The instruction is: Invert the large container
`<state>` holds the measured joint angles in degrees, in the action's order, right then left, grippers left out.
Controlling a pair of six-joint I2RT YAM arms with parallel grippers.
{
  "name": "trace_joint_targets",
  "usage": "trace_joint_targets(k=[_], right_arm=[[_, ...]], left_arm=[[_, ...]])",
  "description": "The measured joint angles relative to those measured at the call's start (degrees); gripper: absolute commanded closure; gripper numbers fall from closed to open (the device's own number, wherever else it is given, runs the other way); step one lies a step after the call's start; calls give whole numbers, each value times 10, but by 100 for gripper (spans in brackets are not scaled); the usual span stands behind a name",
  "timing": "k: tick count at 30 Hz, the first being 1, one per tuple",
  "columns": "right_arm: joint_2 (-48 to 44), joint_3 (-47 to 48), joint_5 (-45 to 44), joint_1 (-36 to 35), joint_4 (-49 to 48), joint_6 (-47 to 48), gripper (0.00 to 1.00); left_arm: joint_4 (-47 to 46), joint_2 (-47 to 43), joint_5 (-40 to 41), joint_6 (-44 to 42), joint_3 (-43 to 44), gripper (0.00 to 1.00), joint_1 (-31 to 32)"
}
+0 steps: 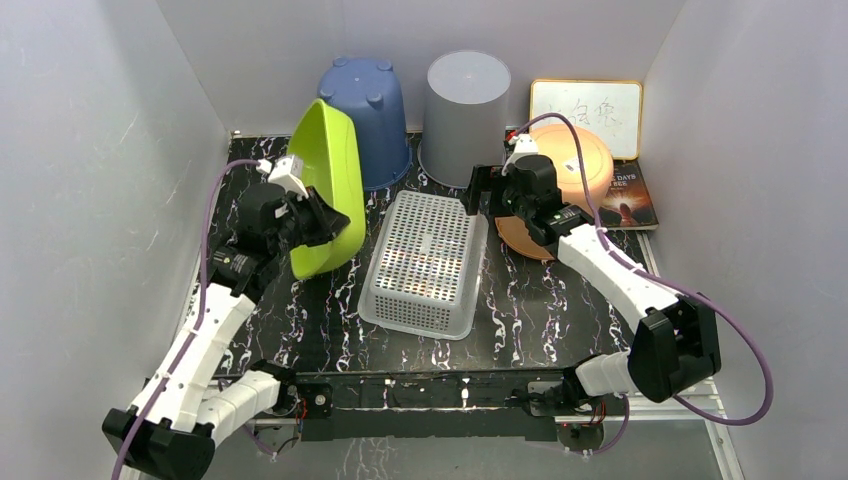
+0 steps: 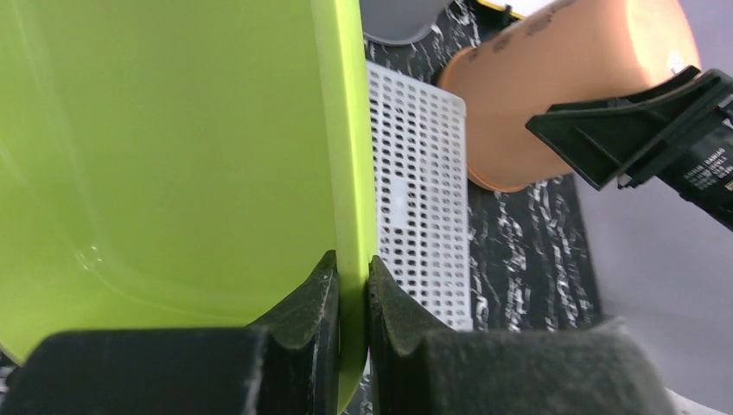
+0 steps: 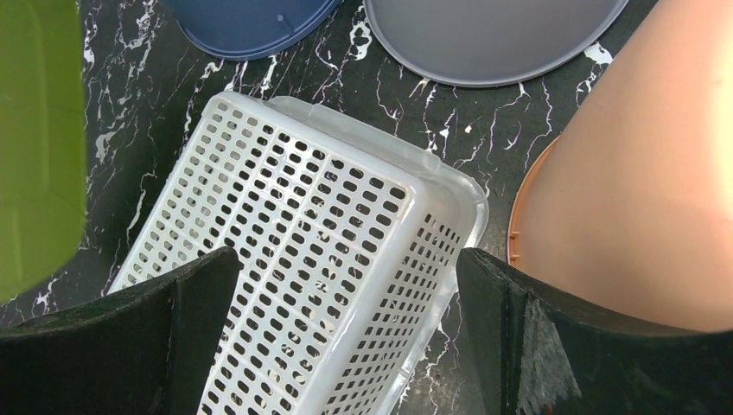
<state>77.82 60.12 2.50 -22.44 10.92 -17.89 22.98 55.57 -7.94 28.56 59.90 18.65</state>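
Next, the left gripper sets the lime green tub free on the marbled surface (image 1: pixel 305 223) next to the white basket, with the tub's bottom facing up.
The large container (image 1: pixel 335 175) is a lime green tub. It stands tipped up on its side at the left of the table, its lower edge near the marbled surface. My left gripper (image 1: pixel 320 222) is shut on its rim, and in the left wrist view the thin green rim (image 2: pixel 350 173) is pinched between the two black fingers of the gripper (image 2: pixel 353 266). My right gripper (image 1: pixel 484 192) hovers open over the far right corner of the white basket, holding nothing. In the right wrist view its fingers (image 3: pixel 346 264) stand wide apart above the basket.
An upside-down white perforated basket (image 1: pixel 425 262) lies in the middle. An inverted blue bucket (image 1: pixel 365 105) and a grey bucket (image 1: pixel 466 110) stand at the back. An orange tub (image 1: pixel 572 165) sits under my right arm, with a whiteboard (image 1: pixel 588 104) and a book (image 1: pixel 632 196) behind. White walls enclose the table.
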Motion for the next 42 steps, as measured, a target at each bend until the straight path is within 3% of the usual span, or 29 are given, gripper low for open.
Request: trace_joint_targets(k=[8,14,28,36,42], right_arm=[[-19,1,-6,0,15,0,2],[-21,1,-6,0,18,0,2],[-23,14,-6,0,23,2,2],[-23,14,-6,0,23,2,2],[-23,14,-6,0,24,2,2]], left_arm=[[-90,-57,-51,145,-122,100,0],[-242,-73,-69,226,-217,100,-3],[-379,-131,-40,378,-247,100,-27],[-587,-168,14,510,-428,100,-55],[-702,-132,0,566,-459,100,-106]])
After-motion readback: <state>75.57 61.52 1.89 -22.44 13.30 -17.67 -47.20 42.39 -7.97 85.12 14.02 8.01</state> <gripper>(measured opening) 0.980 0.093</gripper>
